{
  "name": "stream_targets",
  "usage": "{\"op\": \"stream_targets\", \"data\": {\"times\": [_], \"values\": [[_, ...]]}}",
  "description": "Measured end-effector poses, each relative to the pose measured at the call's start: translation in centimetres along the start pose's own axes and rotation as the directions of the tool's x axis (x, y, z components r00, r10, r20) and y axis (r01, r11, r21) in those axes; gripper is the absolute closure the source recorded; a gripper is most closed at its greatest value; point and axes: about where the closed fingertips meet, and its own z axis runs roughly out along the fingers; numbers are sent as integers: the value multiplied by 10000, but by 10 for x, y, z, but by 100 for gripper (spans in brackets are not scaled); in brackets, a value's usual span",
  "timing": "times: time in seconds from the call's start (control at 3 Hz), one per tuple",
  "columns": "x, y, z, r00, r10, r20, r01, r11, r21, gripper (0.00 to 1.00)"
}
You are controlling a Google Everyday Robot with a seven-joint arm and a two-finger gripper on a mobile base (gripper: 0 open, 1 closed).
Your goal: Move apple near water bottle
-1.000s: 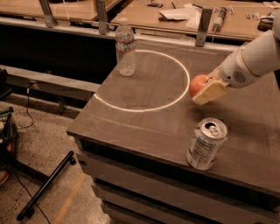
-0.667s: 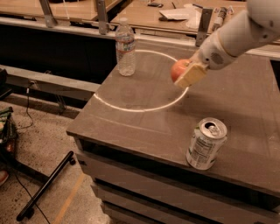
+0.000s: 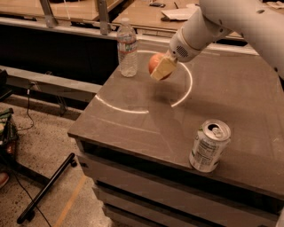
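Observation:
My gripper will release the apple on the table [image 3: 149, 67] next to the base of the water bottle, within the bright ring. The apple is still held above the table.
The red-orange apple [image 3: 155, 63] is held in my gripper [image 3: 161, 68], whose pale fingers [image 3: 163, 68] are shut on it. The gripper holds the apple above the table, just right of the water bottle [image 3: 127, 48]. The bottle is clear plastic with a white cap and a pale label band. It stands upright near the table's far left corner. The white arm reaches in from the upper right. The apple's right side is hidden behind the fingers.
A silver drink can [image 3: 209, 145] stands upright near the front right edge of the dark table [image 3: 133, 128]. A bright ring of light [image 3: 186, 91] lies on the tabletop. A wooden counter [image 3: 146, 11] runs behind. The floor at left holds cables and a stand base [image 3: 49, 188].
The gripper has carried the apple leftward across the table, from the right of the light ring to close beside the water bottle. The can and bottle have not moved.

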Motion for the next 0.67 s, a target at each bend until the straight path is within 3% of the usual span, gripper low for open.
{"op": "stream_targets", "data": {"times": [0.67], "values": [[1, -2, 7, 9986, 442, 306, -453, 9983, 361, 100]]}}
